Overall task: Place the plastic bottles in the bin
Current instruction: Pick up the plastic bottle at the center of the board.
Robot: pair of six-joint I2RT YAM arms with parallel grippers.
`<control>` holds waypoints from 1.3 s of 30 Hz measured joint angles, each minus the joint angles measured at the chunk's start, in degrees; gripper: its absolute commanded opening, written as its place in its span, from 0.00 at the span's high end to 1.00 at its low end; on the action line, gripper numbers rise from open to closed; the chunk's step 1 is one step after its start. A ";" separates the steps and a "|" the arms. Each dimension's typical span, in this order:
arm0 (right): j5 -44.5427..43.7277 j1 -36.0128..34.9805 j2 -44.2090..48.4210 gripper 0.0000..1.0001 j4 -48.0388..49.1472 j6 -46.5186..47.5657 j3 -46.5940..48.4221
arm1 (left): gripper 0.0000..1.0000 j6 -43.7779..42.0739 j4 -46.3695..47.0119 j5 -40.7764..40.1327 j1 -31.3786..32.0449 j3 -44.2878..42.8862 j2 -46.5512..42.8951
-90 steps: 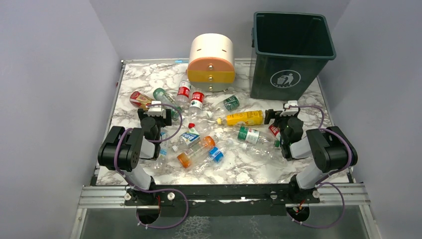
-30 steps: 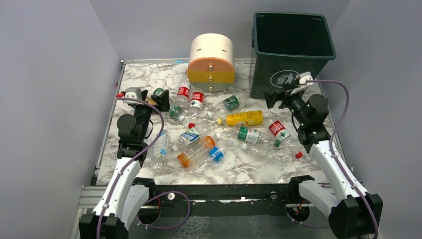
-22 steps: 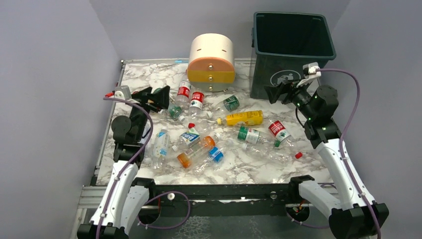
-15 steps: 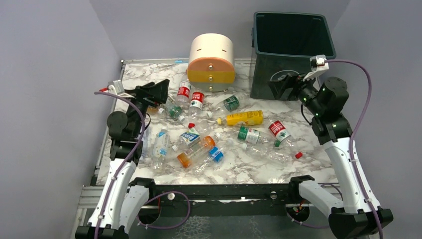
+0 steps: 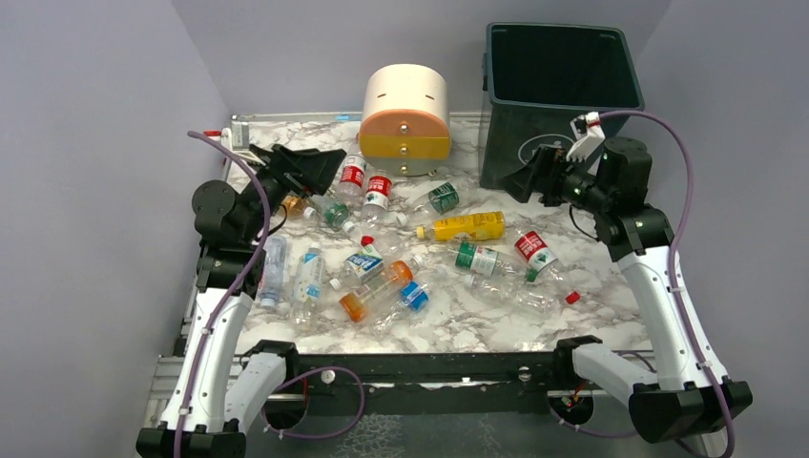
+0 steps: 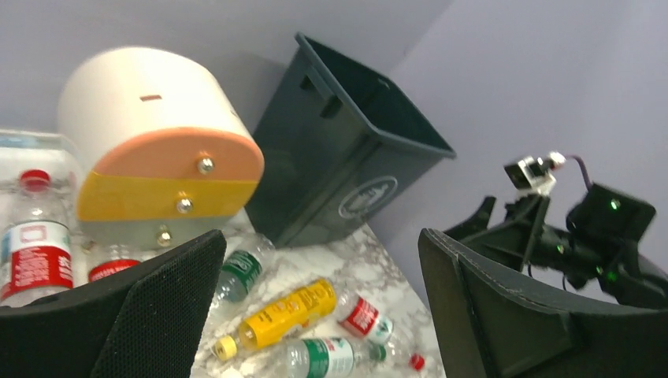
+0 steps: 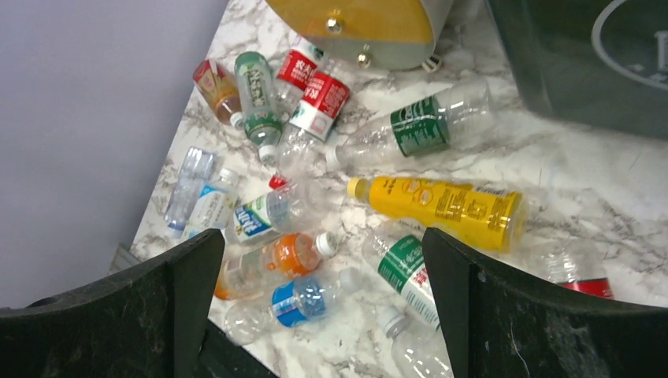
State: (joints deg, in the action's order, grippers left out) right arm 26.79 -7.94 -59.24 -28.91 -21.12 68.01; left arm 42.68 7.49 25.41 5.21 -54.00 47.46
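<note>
The robot's right gripper needs to next close on the label (image 5: pixel 529 244) (image 7: pixel 587 287) of the red-label bottle that lies next to the bottom of the yellow bottle.
Several plastic bottles lie scattered on the marble table: a yellow one (image 5: pixel 466 226) (image 7: pixel 445 207) (image 6: pixel 290 312), an orange one (image 5: pixel 377 289) (image 7: pixel 272 263), green-label ones (image 5: pixel 442 197) (image 7: pixel 421 126) and red-label ones (image 5: pixel 353 175). The dark green bin (image 5: pixel 558 100) (image 6: pixel 343 150) stands at the back right, nothing showing inside it. My left gripper (image 5: pixel 310 168) is open and empty, raised above the back-left bottles. My right gripper (image 5: pixel 534 178) is open and empty, raised in front of the bin.
A cream-and-orange round drawer unit (image 5: pixel 405 119) (image 6: pixel 154 153) stands at the back centre, left of the bin. A red-capped bottle lies near the right edge. Purple-grey walls close in the table on three sides.
Both arms have risen from folded positions near the table front. The left gripper moved up and back-right; the right moved up toward the bin. The bottles have not moved.
</note>
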 measured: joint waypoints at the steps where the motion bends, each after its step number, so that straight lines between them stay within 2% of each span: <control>1: 0.61 0.00 0.11 0.01 -0.76 -0.35 -0.28 | 0.01 0.02 0.26 1.25 0.00 0.48 -0.04; 11: 2.08 0.00 0.17 0.01 -7.93 -0.39 -6.75 | 0.01 2.47 0.46 12.39 0.00 9.60 3.37; 14: -0.63 0.00 0.31 0.01 -11.04 0.24 -7.39 | 0.01 3.02 0.31 13.86 0.00 9.77 3.63; 21: -10.43 -0.02 1.86 0.01 -10.80 1.09 -13.29 | 0.01 7.10 6.56 21.09 0.00 12.59 9.90; 32: -25.64 -0.04 -13.81 0.05 -9.33 3.19 -14.71 | 0.01 0.44 -0.57 17.86 0.17 16.41 8.33; 39: -30.03 -0.07 -16.83 0.06 -8.72 3.21 -14.71 | 0.01 -3.65 -4.26 16.61 2.67 16.39 12.59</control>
State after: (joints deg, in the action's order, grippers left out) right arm -3.25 -8.01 -76.07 -37.63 -17.91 53.30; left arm 39.03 3.22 42.02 7.88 -37.60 60.05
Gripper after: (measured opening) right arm 0.948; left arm 0.989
